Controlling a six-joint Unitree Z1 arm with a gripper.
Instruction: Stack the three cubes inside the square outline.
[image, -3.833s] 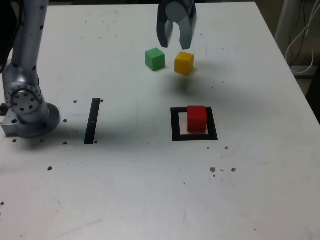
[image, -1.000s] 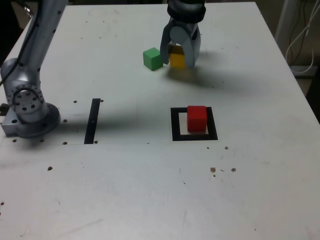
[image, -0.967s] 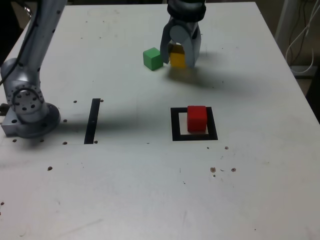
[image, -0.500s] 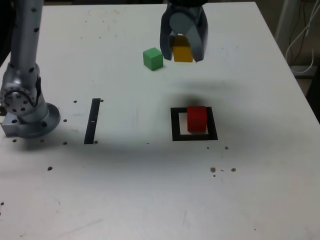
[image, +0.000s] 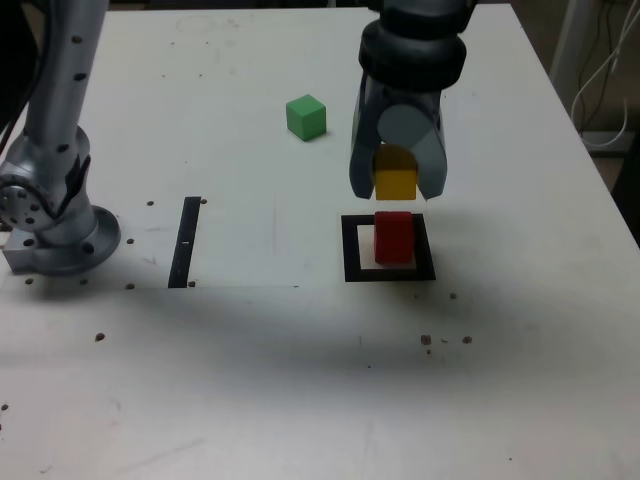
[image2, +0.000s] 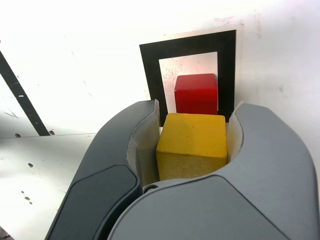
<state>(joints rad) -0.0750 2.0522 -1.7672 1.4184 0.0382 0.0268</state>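
Observation:
Next, I release the yellow cube from my gripper on top of the red cube (image: 394, 222) (image2: 196, 84) inside the black square outline.
My gripper (image: 397, 186) is shut on the yellow cube (image: 395, 184), holding it in the air just above the red cube (image: 394, 236). The red cube stands inside the black square outline (image: 351, 250). In the wrist view the yellow cube (image2: 191, 144) is clamped between my two grey fingers (image2: 134, 145), and beyond it the red cube (image2: 196, 93) lies within the square outline (image2: 150, 70). The green cube (image: 307, 116) rests alone on the table farther back, toward the exterior view's left.
A straight black strip (image: 185, 241) lies on the white table to the exterior view's left of the outline; it also shows in the wrist view as a strip (image2: 20, 95). The arm's grey base (image: 50, 225) stands at the left edge. Cables hang beyond the table's right edge.
My gripper closed on the yellow cube beside the green one, lifted it, and carried it forward over the red cube in the outline. The green cube stayed in place.

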